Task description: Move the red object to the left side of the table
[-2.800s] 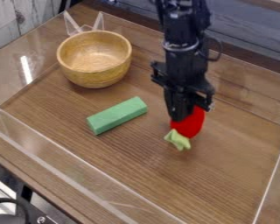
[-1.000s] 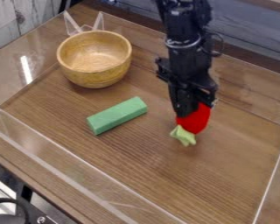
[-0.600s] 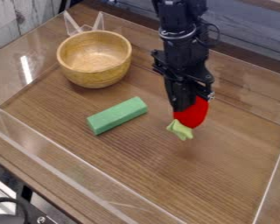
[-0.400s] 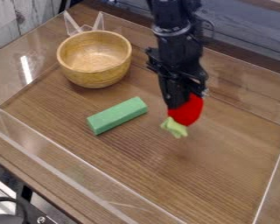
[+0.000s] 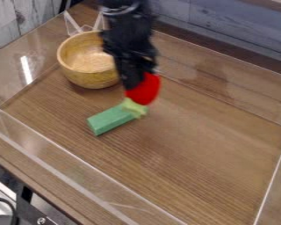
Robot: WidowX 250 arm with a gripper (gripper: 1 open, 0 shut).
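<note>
Next, the gripper releases the red object on the table (image 5: 83, 100) between the wooden bowl and the green block.
The red object (image 5: 144, 88), a small rounded toy with a yellow-green piece (image 5: 136, 105) at its lower end, hangs in the air in my gripper (image 5: 138, 84), which is shut on it and points straight down. It hovers just above the right end of the long green block (image 5: 115, 117) lying on the brown wood-grain table (image 5: 202, 158). The black arm rises from the gripper toward the top of the view, and the fingertips are partly hidden behind the red toy.
A wooden bowl (image 5: 87, 60) stands at the back left, close beside the arm. Low clear acrylic walls (image 5: 14, 119) edge the tabletop. Bare wood stretches across the right and front of the table.
The gripper has carried the red object well to the left and slightly up, from the right-centre of the table to above the green block's right end, near the bowl.
</note>
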